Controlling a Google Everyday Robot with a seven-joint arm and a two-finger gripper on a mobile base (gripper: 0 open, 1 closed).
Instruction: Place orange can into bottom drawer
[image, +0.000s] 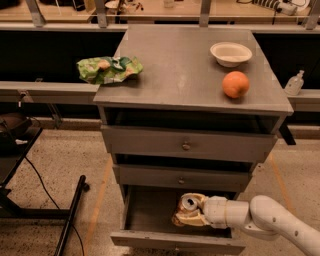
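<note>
I need to set the orange can, which hangs above the open drawer now, on the bottom drawer's inside (171, 221), just behind its front panel's middle, with my gripper.
The orange can (187, 205), orange-brown with a silver pull-tab top, is tilted in my gripper (188, 211), which is shut on it. The white arm reaches in from the lower right. The can is held at the open bottom drawer (150, 237), right of its middle. I cannot tell whether the can touches the drawer floor. The drawer is pulled out below the two knobbed drawers.
On the cabinet top (185, 65) lie a green chip bag (107, 69) at the left edge, a white bowl (231, 53) and a round orange fruit (235, 84) at the right. A black pole (67, 225) lies on the floor at the left.
</note>
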